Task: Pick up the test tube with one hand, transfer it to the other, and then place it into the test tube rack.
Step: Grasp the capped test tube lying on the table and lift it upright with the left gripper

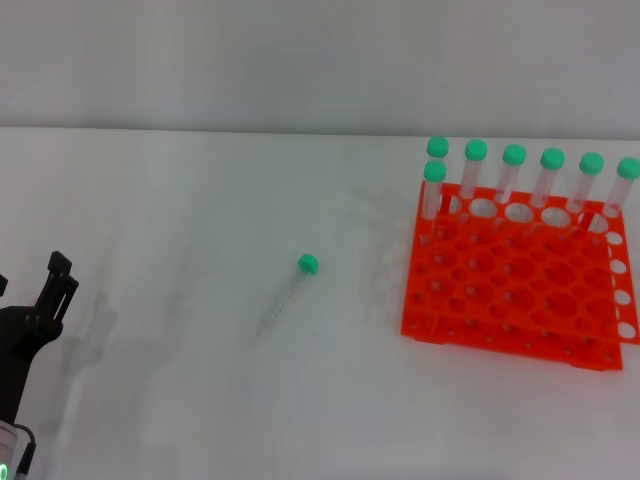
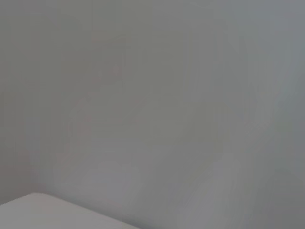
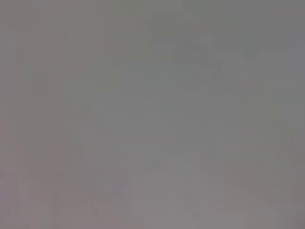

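My left gripper needs to next move to the lower half of the test tube's clear body (image 1: 276, 313), far away from its green cap, and close there.
The test tube (image 1: 288, 292) lies on its side on the white table (image 1: 200, 200), near the middle, with its green cap (image 1: 308, 264) pointing toward the far side. The orange-red test tube rack (image 1: 515, 285) stands at the right. My left gripper (image 1: 62, 272) is at the table's left edge, well to the left of the tube and apart from it, holding nothing. My right gripper is out of view. Both wrist views show only blank grey, but for a pale corner of a surface at the bottom left of the left one.
Several green-capped tubes (image 1: 514, 170) stand upright in the rack's far row, and one more (image 1: 434, 185) stands in the row in front at its left end. A wall runs behind the table's far edge (image 1: 200, 128).
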Available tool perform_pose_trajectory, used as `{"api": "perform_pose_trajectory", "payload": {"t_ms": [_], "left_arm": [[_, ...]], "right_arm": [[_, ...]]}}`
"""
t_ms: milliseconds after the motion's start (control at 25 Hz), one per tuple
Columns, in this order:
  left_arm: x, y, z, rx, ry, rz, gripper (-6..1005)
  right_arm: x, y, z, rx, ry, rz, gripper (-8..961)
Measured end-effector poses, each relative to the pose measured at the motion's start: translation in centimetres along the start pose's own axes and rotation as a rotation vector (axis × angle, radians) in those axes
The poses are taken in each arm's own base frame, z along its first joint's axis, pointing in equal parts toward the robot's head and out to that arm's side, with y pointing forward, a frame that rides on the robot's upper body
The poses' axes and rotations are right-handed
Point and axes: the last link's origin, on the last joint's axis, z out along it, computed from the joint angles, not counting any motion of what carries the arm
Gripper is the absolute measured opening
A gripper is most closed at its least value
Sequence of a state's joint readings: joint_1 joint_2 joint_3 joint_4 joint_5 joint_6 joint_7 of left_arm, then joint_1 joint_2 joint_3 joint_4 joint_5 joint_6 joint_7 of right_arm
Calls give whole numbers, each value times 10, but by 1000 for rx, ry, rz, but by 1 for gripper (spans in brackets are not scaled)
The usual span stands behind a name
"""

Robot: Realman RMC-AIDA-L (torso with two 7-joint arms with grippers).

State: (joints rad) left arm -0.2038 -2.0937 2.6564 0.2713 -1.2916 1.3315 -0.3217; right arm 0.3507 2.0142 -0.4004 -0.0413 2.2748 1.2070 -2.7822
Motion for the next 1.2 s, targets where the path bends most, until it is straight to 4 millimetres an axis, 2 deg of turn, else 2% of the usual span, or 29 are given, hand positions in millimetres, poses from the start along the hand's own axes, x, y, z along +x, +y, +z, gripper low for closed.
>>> {"api": "perform_pose_trajectory", "payload": {"t_ms": [400,600,840,960,1200], "left_arm": [[-2,13,7,-59,-15,-14,894],[-3,18,15,-71,-27,-109,895],[10,26,52,-195,-52,-187,895],[18,25,74,-311,-160,-251,895],[53,26,119,-486,-414,-303,894]], "right_arm": [[-1,-4,-1,11,-2,-4,827],[-2,-5,0,12,-5,-8,828],[-3,-4,2,7,-5,-11,828],[-3,-3,2,4,-6,-12,828],[-6,-4,5,0,-17,-20,827]]}}
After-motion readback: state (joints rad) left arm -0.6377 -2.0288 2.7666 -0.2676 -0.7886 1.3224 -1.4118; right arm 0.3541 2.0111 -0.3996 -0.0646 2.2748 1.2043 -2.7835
